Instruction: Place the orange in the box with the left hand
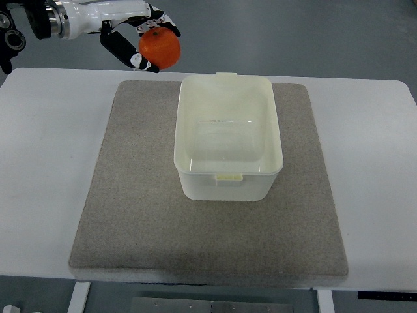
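I need to release the orange with my left gripper near the middle of the pale yellow box's bottom (237, 135).
An orange (161, 48) is held in the air at the upper left, above the table's far edge. My left hand (140, 40) is shut on it, black fingers wrapped around its top and underside, the white arm coming in from the upper left corner. The pale yellow plastic box (228, 171) stands open and empty on the grey mat, to the right of and nearer than the orange. The orange hangs just outside the box's far left corner. My right hand does not show.
The grey felt mat (130, 215) covers most of the white table (39, 163). A dark part of the arm shows at the upper left edge.
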You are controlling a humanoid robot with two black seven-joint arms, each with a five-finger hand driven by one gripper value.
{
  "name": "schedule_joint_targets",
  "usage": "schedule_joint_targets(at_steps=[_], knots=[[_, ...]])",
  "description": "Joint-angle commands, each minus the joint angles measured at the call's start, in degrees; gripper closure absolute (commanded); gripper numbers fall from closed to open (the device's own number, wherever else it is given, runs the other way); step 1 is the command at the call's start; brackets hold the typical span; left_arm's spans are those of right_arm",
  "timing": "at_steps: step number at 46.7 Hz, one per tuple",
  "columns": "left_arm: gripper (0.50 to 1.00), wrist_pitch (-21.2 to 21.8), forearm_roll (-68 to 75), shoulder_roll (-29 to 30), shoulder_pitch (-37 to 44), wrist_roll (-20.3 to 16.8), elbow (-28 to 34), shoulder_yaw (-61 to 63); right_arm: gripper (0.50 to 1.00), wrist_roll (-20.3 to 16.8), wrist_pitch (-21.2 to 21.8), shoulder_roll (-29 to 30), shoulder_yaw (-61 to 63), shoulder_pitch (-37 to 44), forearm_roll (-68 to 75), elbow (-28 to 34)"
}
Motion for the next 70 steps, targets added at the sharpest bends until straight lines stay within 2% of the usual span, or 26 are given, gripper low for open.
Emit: schedule_joint_targets(at_steps=[1, 11, 26, 40, 44, 45, 47, 54, 70], knots=[[1.0, -1.8, 0.3, 0.0, -0.4, 0.0, -3.2, 0.0, 0.568, 0.0, 0.0, 0.0, 0.0, 0.0, 0.0, 0.0], [1.0, -2.9, 9.7, -2.5, 0.4, 0.0, -7.5, 0.1, 0.568, 0.0, 0.0, 0.0, 0.0, 0.0, 0.0, 0.0], [1.0, -2.2, 16.8, -10.1, 4.2, 0.9, -6.8, 0.1, 0.568, 0.0, 0.0, 0.0, 0.0, 0.0, 0.0, 0.0], [1.0, -0.7, 18.0, -13.7, 6.4, 1.1, -3.6, -0.1, 0.568, 0.0, 0.0, 0.0, 0.0, 0.0, 0.0, 0.0], [0.924, 0.2, 18.0, -13.7, 6.5, 1.1, -3.6, 0.0, 0.568, 0.0, 0.0, 0.0, 0.0, 0.0, 0.0, 0.0], [0.871, 0.5, 18.0, -13.7, 6.5, 1.1, -3.5, -0.1, 0.568, 0.0, 0.0, 0.0, 0.0, 0.0, 0.0, 0.0], [0.727, 1.2, 18.0, -13.7, 6.5, 1.1, -3.5, -0.1, 0.568, 0.0, 0.0, 0.0, 0.0, 0.0, 0.0, 0.0], [0.517, 4.1, 17.7, -13.6, 7.0, 1.1, -3.5, -0.1, 0.568, 0.0, 0.0, 0.0, 0.0, 0.0, 0.0, 0.0], [0.506, 5.2, 14.3, -13.0, 8.5, 1.1, -3.4, -4.3, 0.568, 0.0, 0.0, 0.0, 0.0, 0.0, 0.0, 0.0]])
